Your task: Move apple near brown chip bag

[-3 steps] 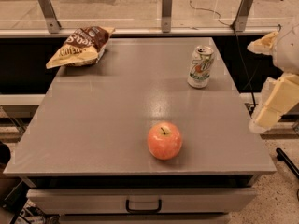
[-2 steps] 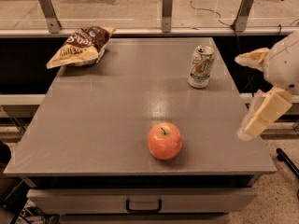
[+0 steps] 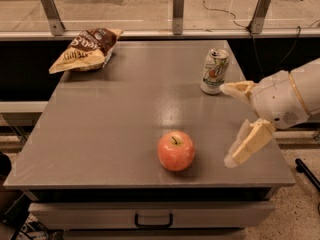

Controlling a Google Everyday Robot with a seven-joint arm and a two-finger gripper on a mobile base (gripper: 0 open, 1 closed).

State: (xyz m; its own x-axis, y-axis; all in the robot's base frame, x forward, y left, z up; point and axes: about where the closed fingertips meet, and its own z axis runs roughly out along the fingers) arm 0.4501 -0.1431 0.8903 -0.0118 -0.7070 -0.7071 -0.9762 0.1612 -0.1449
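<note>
The robot's gripper will close around the middle of the red-orange apple (image 3: 179, 151), putting one finger on the apple's far side and one on its near side.
The red-orange apple (image 3: 176, 150) stands upright near the front edge of the grey table (image 3: 115, 119), right of centre. The brown chip bag (image 3: 86, 49) lies at the table's far left corner, far from the apple. My gripper (image 3: 234, 124) reaches in from the right, over the table's right side, with its two pale fingers spread wide apart and nothing between them. One finger (image 3: 248, 142) points down toward the table a short way right of the apple; the other (image 3: 238, 90) sits beside the soda can. The gripper touches neither.
A white-green soda can (image 3: 214, 71) stands at the table's back right, just left of my upper finger. A glass rail with metal posts (image 3: 177, 11) runs behind the table. A drawer with a handle (image 3: 153, 220) sits below the front edge.
My gripper has moved left from beyond the table's right edge to over the table, closer to the apple and the can. The apple, bag and can have not moved.
</note>
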